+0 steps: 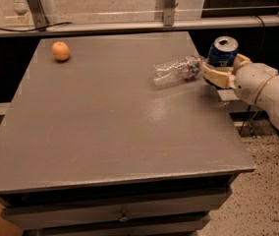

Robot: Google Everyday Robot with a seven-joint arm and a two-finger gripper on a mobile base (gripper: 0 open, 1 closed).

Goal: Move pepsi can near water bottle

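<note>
I should release the pepsi can on the grey table (208,83) beside the water bottle's cap end. The can is still held upright above the table's edge, so it needs to be lowered first.
The pepsi can (222,52) is dark blue with a silver top and stands upright at the table's right edge, held in my gripper (221,72). The gripper's cream fingers (214,76) wrap around the can's lower part, and my white arm (269,91) reaches in from the right. The water bottle (176,71) is clear and crinkled and lies on its side on the grey table (105,127), its cap end pointing right, just left of the can and almost touching it.
An orange (60,51) sits at the table's far left corner. A metal rail and frame (129,23) run behind the table. A speckled floor (272,191) lies to the right, past the table edge.
</note>
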